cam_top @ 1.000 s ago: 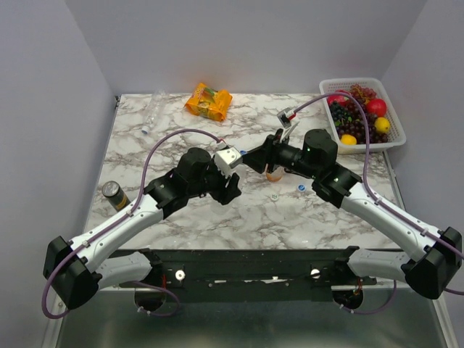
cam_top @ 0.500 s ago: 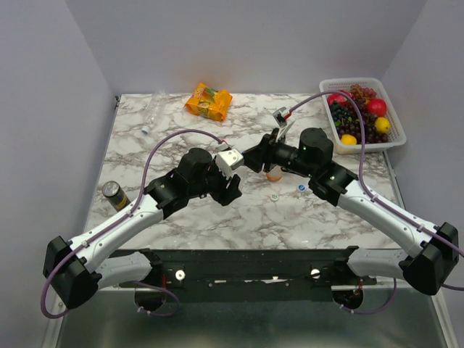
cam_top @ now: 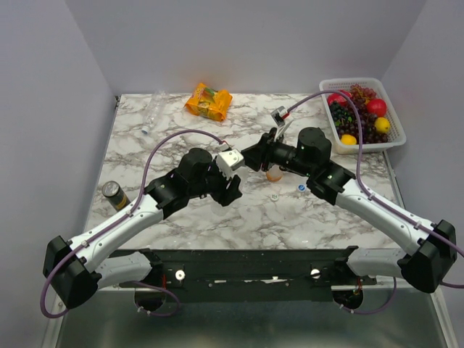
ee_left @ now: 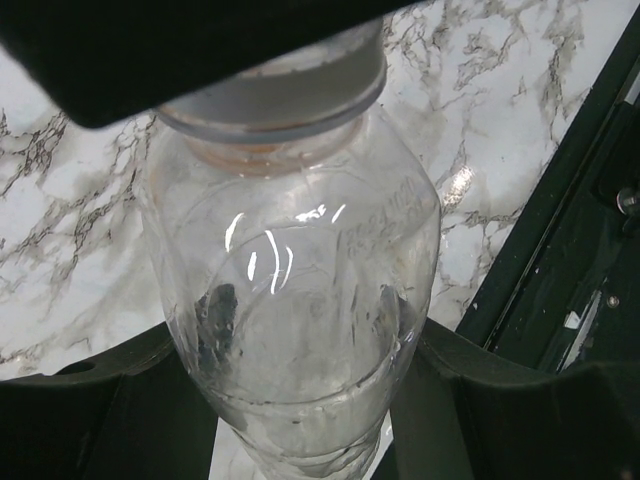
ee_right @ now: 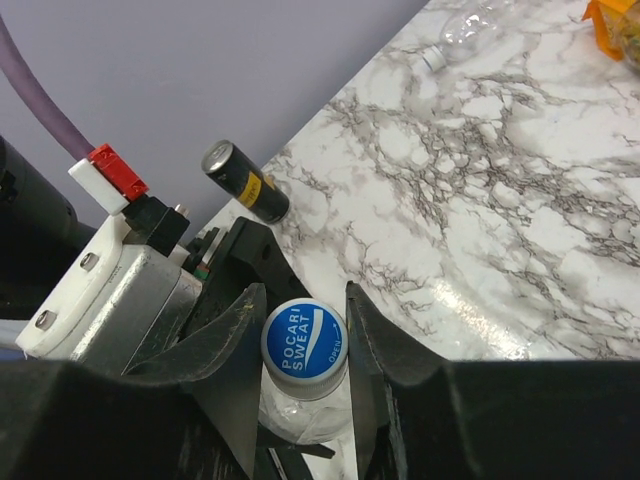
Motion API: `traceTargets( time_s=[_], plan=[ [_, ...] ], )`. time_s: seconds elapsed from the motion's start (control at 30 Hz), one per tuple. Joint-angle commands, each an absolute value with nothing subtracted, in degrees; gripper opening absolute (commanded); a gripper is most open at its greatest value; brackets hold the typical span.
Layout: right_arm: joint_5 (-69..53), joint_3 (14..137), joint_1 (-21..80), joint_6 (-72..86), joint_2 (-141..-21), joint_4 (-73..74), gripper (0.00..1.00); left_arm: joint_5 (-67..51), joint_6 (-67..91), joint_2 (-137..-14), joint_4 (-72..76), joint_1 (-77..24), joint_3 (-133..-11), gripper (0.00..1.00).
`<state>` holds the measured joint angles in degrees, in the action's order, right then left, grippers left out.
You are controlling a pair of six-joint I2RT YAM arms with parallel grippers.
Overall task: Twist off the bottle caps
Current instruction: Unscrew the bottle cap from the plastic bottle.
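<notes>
Next, I release the blue bottle cap from my right gripper on the open marble [cam_top: 244, 197] near the orange bottle, toward the black rail.
A clear bottle [ee_left: 300, 300] hangs over the marble table, with my left gripper [ee_left: 300, 400] shut on its body. Its blue bottle cap [ee_right: 304, 343], printed POCARI SWEAT, sits between the fingers [ee_right: 232, 345] of my right gripper [ee_right: 304, 305], which press on it from both sides. In the top view the two grippers meet at mid-table, left gripper [cam_top: 230, 185] and right gripper [cam_top: 250, 157], and hide this bottle. An orange bottle stands just behind the right gripper. A loose white cap [cam_top: 274, 195] and a loose blue cap [cam_top: 301, 188] lie near it. Another clear bottle [cam_top: 152, 110] lies at the back left.
An orange snack packet [cam_top: 208, 100] lies at the back centre. A white basket [cam_top: 395, 138] of fruit stands at the back right. A dark can [cam_top: 114, 194] stands near the left edge, also in the right wrist view. The black rail [cam_top: 239, 264] runs along the near edge.
My right gripper has slid a little left toward the left gripper and its jaws have narrowed onto the blue cap. The left arm has held still with the bottle.
</notes>
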<state>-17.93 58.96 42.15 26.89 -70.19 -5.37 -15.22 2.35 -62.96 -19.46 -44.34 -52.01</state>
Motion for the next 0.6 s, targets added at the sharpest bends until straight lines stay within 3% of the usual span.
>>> traceTargets(
  time_s=[0.0, 0.27, 0.57],
  plan=[
    [-29.3, 60.0, 41.1, 26.2, -71.5, -11.1, 0.26, -21.2, 1.5, -62.0, -17.9, -44.3, -53.1, 0.29],
    [-49.6, 57.9, 36.1, 26.2, -70.2, -15.2, 0.25, -35.5, 3.6, -61.4, -14.1, -40.5, -52.3, 0.30],
    [-54.0, 54.0, 30.2, 28.5, -65.6, -18.2, 0.25, -51.0, 6.5, -64.9, -9.9, -39.7, -51.8, 0.30]
  ],
)
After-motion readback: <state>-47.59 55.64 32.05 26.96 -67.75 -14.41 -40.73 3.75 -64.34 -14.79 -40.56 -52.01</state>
